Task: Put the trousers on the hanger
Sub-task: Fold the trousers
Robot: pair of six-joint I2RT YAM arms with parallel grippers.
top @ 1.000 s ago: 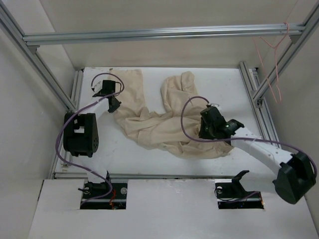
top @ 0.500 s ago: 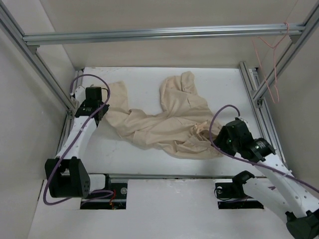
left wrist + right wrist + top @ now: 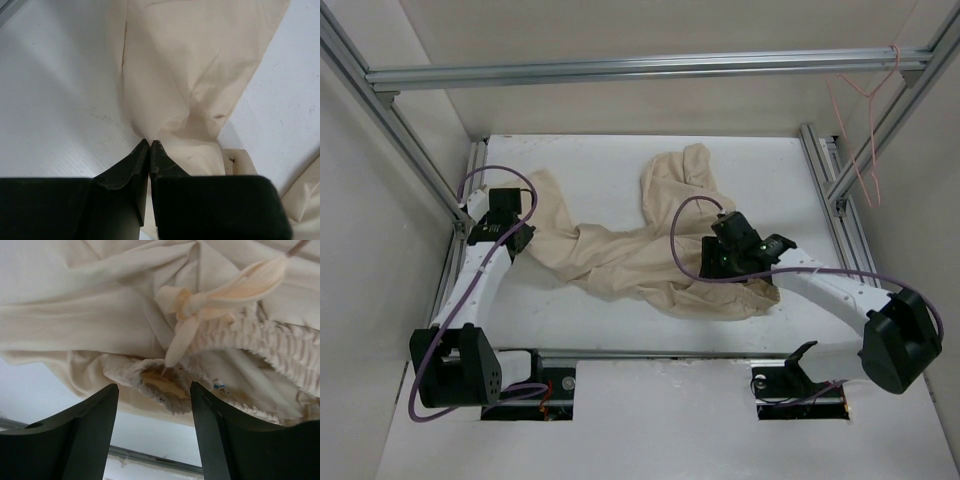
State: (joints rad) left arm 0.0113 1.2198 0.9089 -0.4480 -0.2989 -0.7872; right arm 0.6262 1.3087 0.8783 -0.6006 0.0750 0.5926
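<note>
The waistband is bunched below my right gripper's open fingers, which should take the waistband's near edge [image 3: 162, 386] and spread the waist flat before I hang the trousers.
The beige trousers [image 3: 640, 250] lie wrinkled across the middle of the white table [image 3: 600, 170]. My left gripper [image 3: 518, 238] is partway along the outer edge of the left trouser leg, shut on a fold of the cloth [image 3: 190, 65], jaws pressed together [image 3: 150, 144]. My right gripper [image 3: 715, 262] hovers over the bunched waist, open and empty [image 3: 155, 390], with the elastic waistband [image 3: 260, 340] and its knotted drawstring [image 3: 200, 305] just beyond the fingertips. The pink wire hanger [image 3: 865, 130] hangs from the frame at the top right, far from both grippers.
Aluminium frame rails run along the back [image 3: 640, 68], the left side [image 3: 390, 120] and the right side [image 3: 880, 130]. A rail [image 3: 660, 353] edges the table's near side. Purple cables [image 3: 690, 215] loop over both arms.
My left gripper has pulled the trouser leg leftward and toward me. My right arm swung out to the near right, then came back over the waistband.
</note>
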